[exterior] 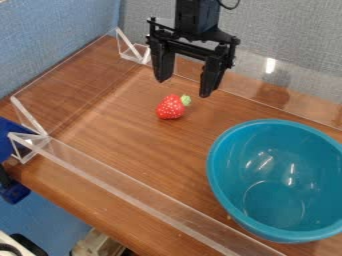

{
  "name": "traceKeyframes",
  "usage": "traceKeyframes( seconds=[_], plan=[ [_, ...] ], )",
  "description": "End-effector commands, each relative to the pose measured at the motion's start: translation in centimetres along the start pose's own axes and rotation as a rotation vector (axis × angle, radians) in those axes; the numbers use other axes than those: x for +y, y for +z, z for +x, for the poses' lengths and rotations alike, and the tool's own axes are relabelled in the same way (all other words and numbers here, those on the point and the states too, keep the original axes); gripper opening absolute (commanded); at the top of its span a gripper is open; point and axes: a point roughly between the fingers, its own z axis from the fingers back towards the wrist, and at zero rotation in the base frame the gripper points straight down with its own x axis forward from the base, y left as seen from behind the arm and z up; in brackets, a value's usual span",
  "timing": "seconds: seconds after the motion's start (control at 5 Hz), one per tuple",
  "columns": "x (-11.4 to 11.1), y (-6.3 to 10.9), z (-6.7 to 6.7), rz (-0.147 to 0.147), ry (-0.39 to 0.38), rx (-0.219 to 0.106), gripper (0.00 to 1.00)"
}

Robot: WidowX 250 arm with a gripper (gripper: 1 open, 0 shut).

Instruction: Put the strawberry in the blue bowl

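Note:
The strawberry is next: my gripper should move down to it and close on the strawberry's red body [170, 107], next to its green top.
A small red strawberry [173, 107] with a green top lies on the wooden table, left of centre. My gripper [187, 82] hangs just above and behind it, pointing down, its two black fingers spread open with nothing between them. The blue bowl [278, 180] stands at the front right of the table, wide and glossy, with nothing inside it. A hand's width of bare wood separates the strawberry from the bowl's rim.
A low clear plastic wall [107, 180] runs along the table's front-left edge, and another clear wall [274, 85] borders the back. A blue panel [54, 30] stands behind the table on the left.

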Motion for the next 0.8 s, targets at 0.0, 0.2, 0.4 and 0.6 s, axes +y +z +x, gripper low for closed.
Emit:
traceKeyframes(
  seconds=[0.0,0.2,0.4,0.6],
  plan=[
    [0.8,-1.3,0.8,0.003,0.009,0.02,1.0],
    [2.0,-3.1,2.0,0.011,0.021,0.045,1.0],
    [3.2,-4.6,3.0,0.012,0.017,0.064,1.0],
    [4.3,-5.9,4.0,0.017,0.027,0.075,1.0]
  ],
)
